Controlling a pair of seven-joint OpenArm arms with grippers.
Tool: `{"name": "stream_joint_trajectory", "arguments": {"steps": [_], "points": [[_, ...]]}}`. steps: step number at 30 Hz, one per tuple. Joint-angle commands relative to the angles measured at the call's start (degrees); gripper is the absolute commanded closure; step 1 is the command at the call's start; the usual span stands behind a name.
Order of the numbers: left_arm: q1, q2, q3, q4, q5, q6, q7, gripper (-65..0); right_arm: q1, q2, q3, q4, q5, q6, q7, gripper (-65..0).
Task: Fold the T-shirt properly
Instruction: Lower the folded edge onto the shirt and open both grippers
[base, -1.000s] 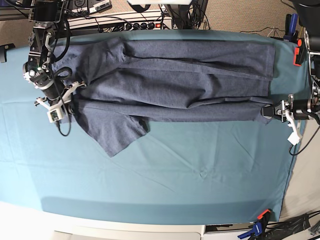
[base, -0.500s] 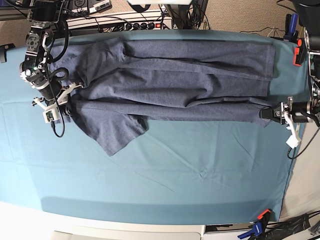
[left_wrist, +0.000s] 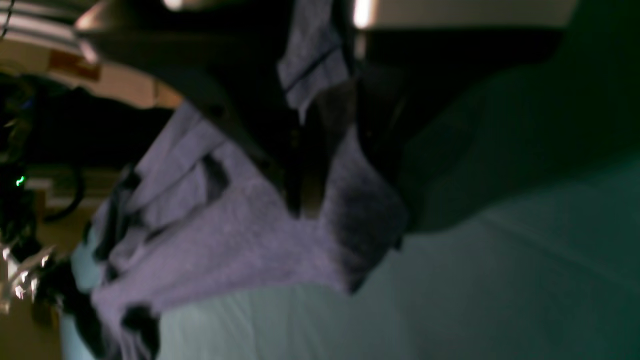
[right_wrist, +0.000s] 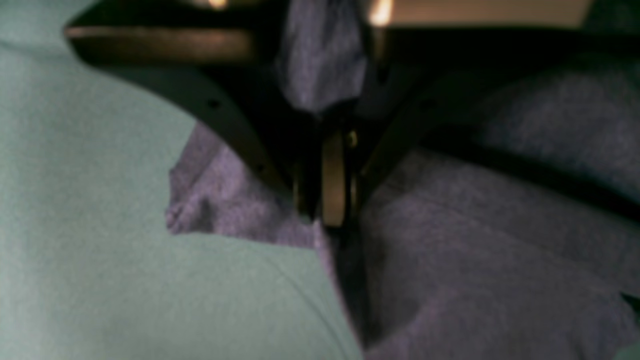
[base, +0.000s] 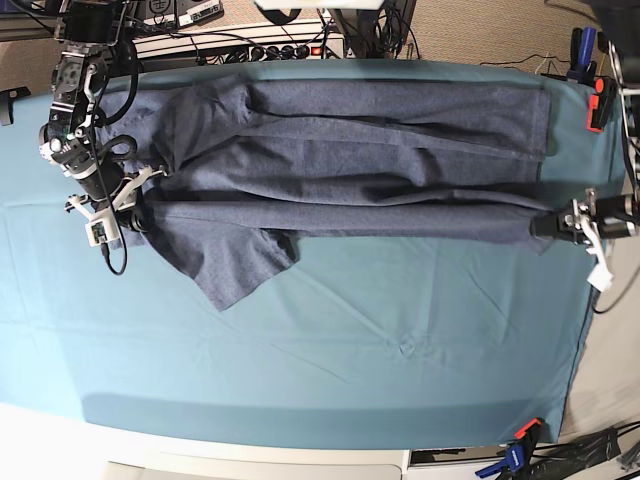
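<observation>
The robot's left gripper needs to release the T-shirt's front corner close in front of the back layer's outer end (base: 553, 186).
The dark blue-grey T-shirt (base: 350, 160) lies stretched lengthwise across the back half of the teal-covered table, its front edge doubled over into a long fold. One sleeve (base: 235, 265) spills forward at the left. My right gripper (base: 135, 205) is shut on the T-shirt's left end, and the right wrist view shows the fabric (right_wrist: 450, 260) pinched between its fingertips (right_wrist: 327, 200). At the shirt's right front corner my left gripper (base: 545, 225) is shut on the cloth. In the left wrist view the T-shirt (left_wrist: 240, 235) hangs taut from that gripper (left_wrist: 300, 170).
The teal table cloth (base: 350, 350) covers the table, held by clamps at the front right (base: 520, 455) and the back right (base: 597, 100). A power strip and cables (base: 250, 45) run along the back edge. The table's right edge lies just past my left gripper.
My left gripper has pulled to the right, and my right gripper has shifted slightly back and left. The T-shirt's front fold is drawn straighter and tauter between them.
</observation>
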Motion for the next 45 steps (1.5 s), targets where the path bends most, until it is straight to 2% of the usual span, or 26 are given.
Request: {"name": "stream_joint_trajectory", "arguments": {"steps": [1,7,13,19,27,36,42,45], "points": [[-0.1,-1.6,-0.6,2.4,-1.4,-0.3,-0.5,0.0,0.7,1.2,0.6,1.1,0.6,0.3,0.9,0.0],[4.7,-1.6,-0.6,8.9,-1.4,-0.3,-0.5,0.0,-0.5,1.2,1.1,4.5,0.6,0.6,0.3,0.0],[5.2,-1.6,-0.6,9.0,-1.4,-0.3,-0.5,0.0,-5.1,1.2,5.9,11.8,0.6,0.6,-0.7,0.0],[5.3,-1.6,-2.2,9.1,-1.4,-0.3,-0.5,0.0,-7.5,1.2,9.9,12.5,0.7,0.6,-0.8,0.0],[5.4,-1.6,-3.1,9.1,-1.4,-0.3,-1.1,0.0,-7.6,1.2,9.9,12.5,0.6,0.5,-1.3,0.0],[6.4,-3.0,-12.7,9.0,-1.4,-0.3,-1.1,0.0,-7.9,1.0,9.9,12.5,0.6,-0.2,-2.4,0.0],[8.9,-2.7,-13.0,9.0,-1.4,-0.3,-1.1,0.0,-9.4,0.7,9.9,12.5,1.3,-0.2,-2.7,0.0],[10.7,-2.1,-13.0,9.1,-1.4,-0.3,-1.2,0.0,-9.8,0.7,9.9,12.5,1.3,-2.0,-3.1,0.0]]}}
